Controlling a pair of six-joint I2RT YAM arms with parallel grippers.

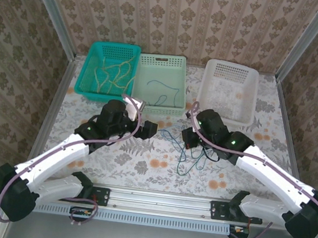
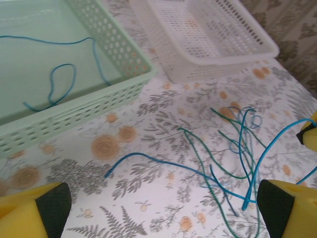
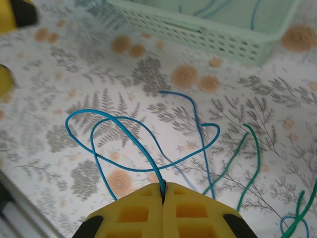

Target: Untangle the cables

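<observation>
The blue cable has loops that cross ahead of my right gripper, so next my left gripper grabs its bend (image 3: 71, 119) before my right gripper grabs its tail.
A loose tangle of blue and green cables (image 1: 194, 156) lies on the floral table between the two arms. My right gripper (image 3: 163, 189) is shut on a blue cable (image 3: 115, 122), which loops out in front of its yellow fingers. A green cable (image 3: 253, 148) runs beside it. My left gripper (image 2: 163, 213) stands open high above the table, left of the tangle, with nothing between its fingers (image 2: 37, 210). A blue cable end (image 2: 148, 157) and green strands (image 2: 198, 148) lie ahead of it. In the top view the left gripper (image 1: 146, 128) faces the right gripper (image 1: 188, 137).
Three baskets line the back: a teal basket (image 1: 89, 70) with yellow cables (image 1: 113, 74), a pale green basket (image 1: 176, 98) holding one blue cable (image 2: 59, 84), and a white basket (image 1: 249, 95). Patterned walls close in the sides.
</observation>
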